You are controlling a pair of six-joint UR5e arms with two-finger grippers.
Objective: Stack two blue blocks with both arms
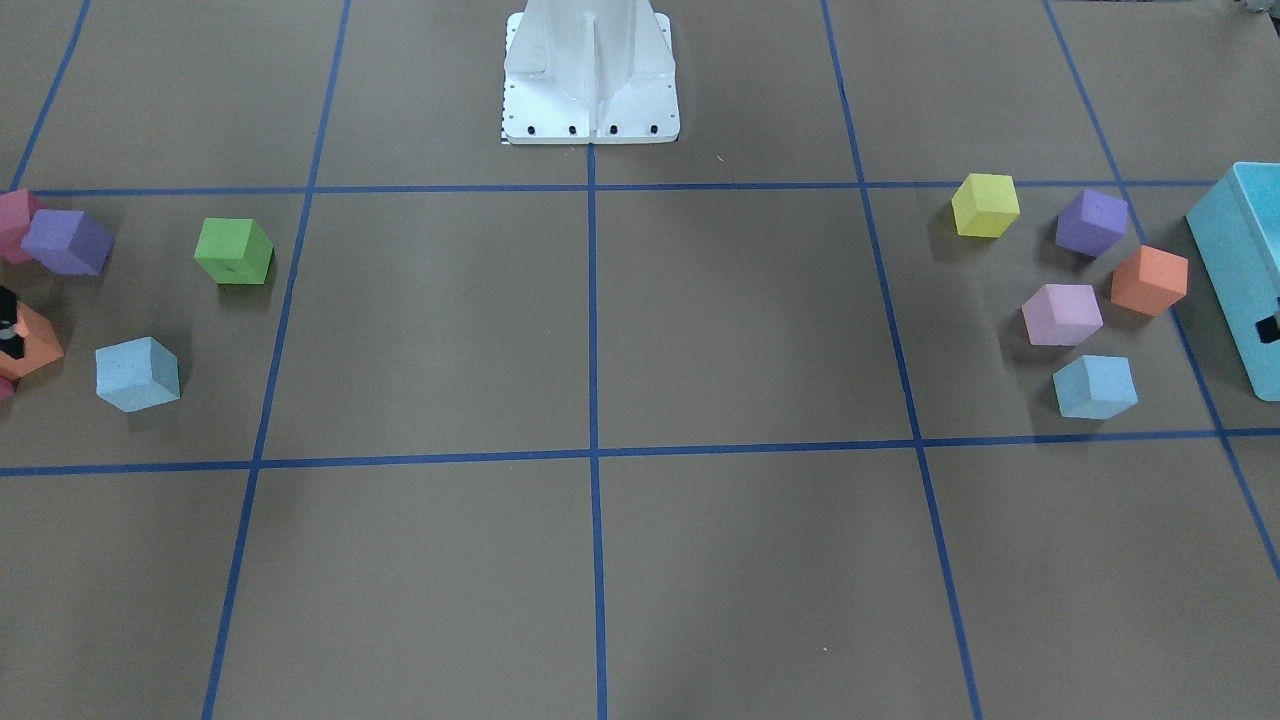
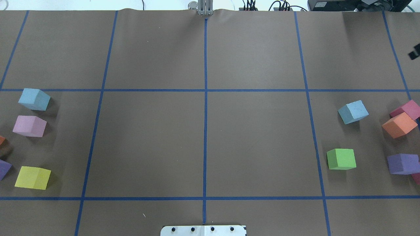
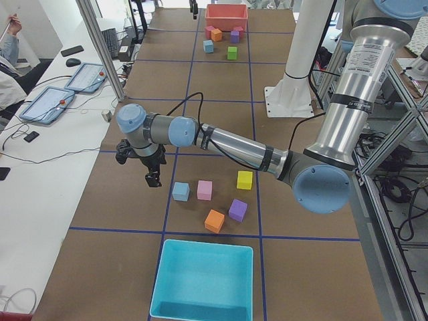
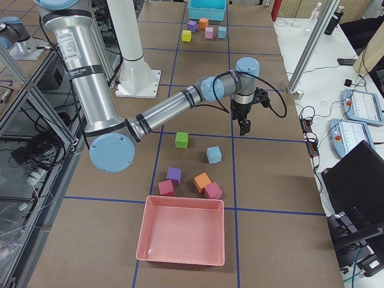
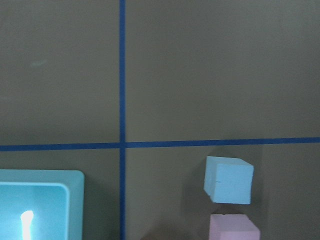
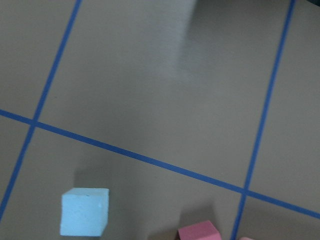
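The upper part of the blue block (image 1: 137,360) (image 6: 83,215) near the green cube is the place my right gripper needs to grab.
One pale blue block (image 2: 33,99) lies on the table's left side, also in the front view (image 1: 1095,386), the left side view (image 3: 180,192) and the left wrist view (image 5: 228,179). The other blue block (image 2: 353,111) lies on the right side, also in the front view (image 1: 137,374), the right side view (image 4: 213,155) and the right wrist view (image 6: 85,211). My left gripper (image 3: 153,179) hangs above the table just beyond its block. My right gripper (image 4: 243,127) hangs beyond its block. I cannot tell whether either is open or shut. Neither wrist view shows fingers.
Pink (image 2: 29,126), yellow (image 2: 32,177), green (image 2: 341,159), orange (image 2: 398,125), purple (image 2: 402,163) and magenta (image 2: 407,108) cubes lie near the blue blocks. A turquoise bin (image 3: 207,243) is at the left end, a pink bin (image 4: 180,259) at the right end. The white base (image 1: 590,80) stands mid-table.
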